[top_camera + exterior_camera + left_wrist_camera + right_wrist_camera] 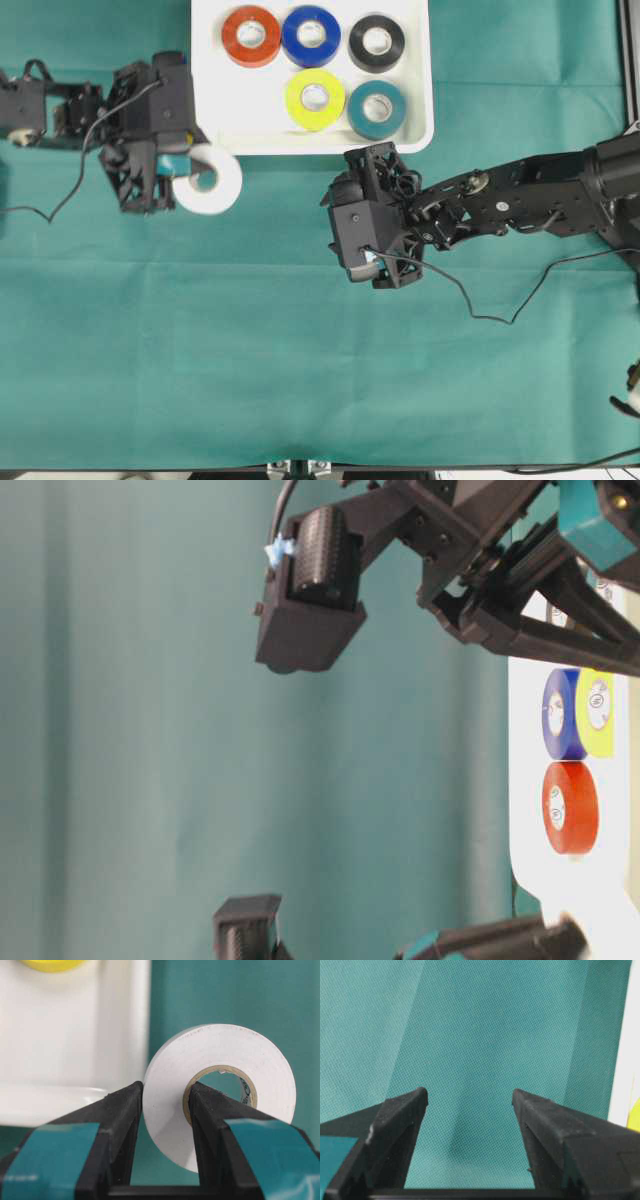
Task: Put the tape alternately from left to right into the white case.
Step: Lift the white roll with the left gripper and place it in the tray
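My left gripper has the white tape roll to place. It will put it down in the case [253, 96] [52, 1028] next to the yellow tape roll.
The white case [250, 120] lies at the back middle of the green cloth. Inside it are red-orange [251, 36], blue [311, 35] and black [377, 42] tape rolls in a back row, with yellow [315, 99] and teal [377, 109] rolls in front. My left gripper [188, 172] is shut on the white tape roll [208, 180], one finger through its core and one on its outer edge [170, 1110], just off the case's front-left corner [75, 1095]. My right gripper [470, 1097] stands open over bare cloth, in front of the case, nothing between its fingers.
Green cloth covers the whole table [250, 350]. The right arm [520, 195] reaches in from the right edge. Cables trail from both arms [480, 305]. The table's front edge runs along the bottom of the overhead view.
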Controlling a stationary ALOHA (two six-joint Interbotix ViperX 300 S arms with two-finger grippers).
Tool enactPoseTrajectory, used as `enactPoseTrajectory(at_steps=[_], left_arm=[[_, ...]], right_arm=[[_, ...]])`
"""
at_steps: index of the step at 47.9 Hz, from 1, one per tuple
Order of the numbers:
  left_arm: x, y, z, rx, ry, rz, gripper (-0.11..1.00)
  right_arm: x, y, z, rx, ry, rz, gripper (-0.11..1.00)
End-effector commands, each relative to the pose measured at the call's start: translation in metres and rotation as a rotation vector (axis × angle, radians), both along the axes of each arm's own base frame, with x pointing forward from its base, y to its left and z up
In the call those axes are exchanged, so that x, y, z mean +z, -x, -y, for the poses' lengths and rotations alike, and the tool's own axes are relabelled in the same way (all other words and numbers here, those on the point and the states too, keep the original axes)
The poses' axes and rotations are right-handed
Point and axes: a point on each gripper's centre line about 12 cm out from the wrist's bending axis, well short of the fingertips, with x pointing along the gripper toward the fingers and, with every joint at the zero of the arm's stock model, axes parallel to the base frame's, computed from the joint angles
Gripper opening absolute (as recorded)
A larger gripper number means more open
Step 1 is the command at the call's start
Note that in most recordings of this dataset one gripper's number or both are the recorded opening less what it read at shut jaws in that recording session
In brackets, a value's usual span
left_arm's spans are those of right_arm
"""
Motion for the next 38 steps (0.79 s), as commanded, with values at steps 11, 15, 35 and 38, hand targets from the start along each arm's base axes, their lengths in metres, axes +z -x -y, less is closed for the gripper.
enactPoseTrajectory(at_steps=[11, 15, 35, 38], left_arm=[[-0.001, -0.023, -0.052, 0.072, -0.067, 0.02, -0.03], [-0.001, -0.031, -0.063, 0.086, -0.079, 0.023, -0.03], [-0.018, -0.051, -0.096, 0.102, -0.113, -0.018, -0.03], [-0.021, -0.05, -0.096, 0.101, -0.112, -0.026, -0.03]], right_arm=[[0.015, -0.002, -0.002, 0.005, -0.01, 0.042, 0.76], [0.015, -0.002, -0.002, 0.005, -0.01, 0.042, 0.76], [0.015, -0.002, -0.002, 0.006, -0.011, 0.043, 0.76], [0.015, -0.002, -0.002, 0.005, -0.01, 0.042, 0.76]])
